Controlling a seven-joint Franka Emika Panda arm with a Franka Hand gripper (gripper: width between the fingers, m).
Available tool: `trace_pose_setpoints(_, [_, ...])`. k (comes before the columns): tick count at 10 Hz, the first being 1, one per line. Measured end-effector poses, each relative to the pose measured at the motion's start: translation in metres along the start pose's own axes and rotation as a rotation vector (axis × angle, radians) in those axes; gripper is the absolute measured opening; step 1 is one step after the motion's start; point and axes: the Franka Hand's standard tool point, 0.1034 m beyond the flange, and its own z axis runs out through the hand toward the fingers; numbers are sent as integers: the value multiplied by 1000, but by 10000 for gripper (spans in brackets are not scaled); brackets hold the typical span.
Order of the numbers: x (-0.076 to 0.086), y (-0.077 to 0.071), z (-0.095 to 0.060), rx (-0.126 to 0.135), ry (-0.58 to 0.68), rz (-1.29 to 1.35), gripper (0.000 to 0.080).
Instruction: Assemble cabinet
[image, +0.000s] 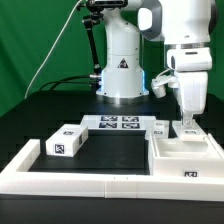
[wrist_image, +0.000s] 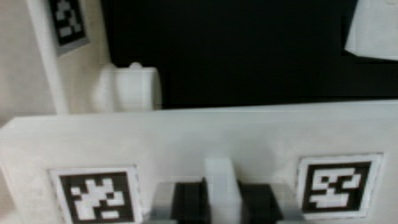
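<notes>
Next, my gripper lets go of the white panel on the cabinet body (image: 203, 149), just behind the cabinet body's tagged front side.
The cabinet body (image: 186, 152), a matte white boxy piece with small tags, sits at the exterior view's right inside the border frame. My gripper (image: 188, 122) reaches down onto a separate tagged white piece at its far edge. In the wrist view the two black fingers (wrist_image: 178, 202) stand on either side of a thin upright white panel edge (wrist_image: 217, 178), and my gripper (wrist_image: 215, 205) is shut on it. A broad white face of the held piece (wrist_image: 196, 140) with two tags spans the view just beyond the fingers. A separate white block with a tag (image: 67, 141) lies at the exterior view's left.
The long low white border frame (image: 70, 184) runs along the front and left. The marker board (image: 118, 124) lies in front of the robot base (image: 122, 70). In the wrist view a small rounded white part (wrist_image: 128, 86) and a tagged white piece (wrist_image: 68, 28) lie on the black table.
</notes>
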Motion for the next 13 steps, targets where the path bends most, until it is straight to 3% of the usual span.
trace_pose_setpoints(6, [4,50,0,0,0,29,68])
trace_pose_setpoints(10, [3,51,0,0,0,30,68])
trace_pose_setpoints(13, [2,81,1,1,-1,42,68])
